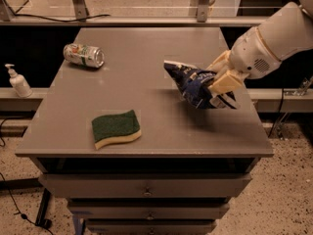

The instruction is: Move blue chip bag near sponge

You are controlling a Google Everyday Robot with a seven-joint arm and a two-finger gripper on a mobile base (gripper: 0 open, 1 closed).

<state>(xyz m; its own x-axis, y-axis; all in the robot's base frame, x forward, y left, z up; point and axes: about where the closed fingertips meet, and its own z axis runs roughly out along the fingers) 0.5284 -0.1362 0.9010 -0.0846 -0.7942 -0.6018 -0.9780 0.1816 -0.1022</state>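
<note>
The robot's gripper should release the blue chip bag on the bare table [152,112] against the edge of the sponge that faces the gripper.
The blue chip bag [193,83] is a crinkled dark-blue foil bag with white patches, held right of the table's middle, just above the surface. My gripper [219,80] comes in from the right on a white arm and is shut on the bag's right end. The sponge [115,128], dark green on top with a pale yellow layer below, lies flat near the front left of the grey table [146,48]. The bag is well to the right of the sponge and a little farther back, with bare table between them.
A silver-green drink can [83,55] lies on its side at the table's back left. A white pump bottle [18,82] stands on a ledge left of the table. Drawers [146,192] run below the table's front edge.
</note>
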